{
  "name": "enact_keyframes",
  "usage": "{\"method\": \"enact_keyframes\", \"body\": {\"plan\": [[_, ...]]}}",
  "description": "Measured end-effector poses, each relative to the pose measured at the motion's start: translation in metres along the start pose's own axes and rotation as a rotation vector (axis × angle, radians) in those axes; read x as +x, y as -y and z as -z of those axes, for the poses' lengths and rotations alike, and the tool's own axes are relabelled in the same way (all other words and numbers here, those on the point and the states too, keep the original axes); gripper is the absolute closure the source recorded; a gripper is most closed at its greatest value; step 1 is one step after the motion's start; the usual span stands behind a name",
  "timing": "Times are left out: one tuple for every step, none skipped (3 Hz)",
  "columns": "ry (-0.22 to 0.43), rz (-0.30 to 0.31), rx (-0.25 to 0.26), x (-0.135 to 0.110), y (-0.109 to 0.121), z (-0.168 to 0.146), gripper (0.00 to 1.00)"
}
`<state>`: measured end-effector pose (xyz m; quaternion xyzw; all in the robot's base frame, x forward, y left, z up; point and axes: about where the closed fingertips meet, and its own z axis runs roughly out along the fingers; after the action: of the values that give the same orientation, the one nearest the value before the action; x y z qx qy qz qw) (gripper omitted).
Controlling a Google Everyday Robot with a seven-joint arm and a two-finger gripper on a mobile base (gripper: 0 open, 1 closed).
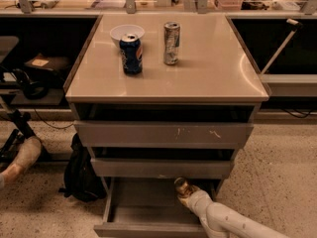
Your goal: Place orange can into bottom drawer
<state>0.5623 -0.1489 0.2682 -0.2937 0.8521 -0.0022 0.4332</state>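
Observation:
The orange can will be released on the bottom drawer's inside (187, 195), toward the back beneath the middle drawer's front.
The orange can (180, 185) shows its silver top and gold side inside the open bottom drawer (148, 229), at the drawer's right rear, just below the middle drawer's front. My gripper (186, 196) reaches in from the lower right on the white arm (233, 224) and is shut on the can, holding it tilted above the drawer floor. The can's lower part is hidden behind the gripper.
A dark blue can (131, 54), a slim silver can (171, 43) and a white bowl (127, 32) stand on the cabinet top (208, 73). The two upper drawers (163, 134) are slightly open. A black backpack (81, 175) leans at the cabinet's left.

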Motion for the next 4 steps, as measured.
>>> {"method": "enact_keyframes", "body": {"plan": [[-0.081, -0.016, -0.003, 0.035, -0.005, -0.002, 1.00], [-0.172, -0.068, -0.008, 0.084, -0.007, -0.007, 1.00], [-0.172, -0.068, -0.008, 0.084, -0.007, -0.007, 1.00], [-0.180, -0.089, -0.025, 0.088, -0.010, -0.020, 1.00]]}}
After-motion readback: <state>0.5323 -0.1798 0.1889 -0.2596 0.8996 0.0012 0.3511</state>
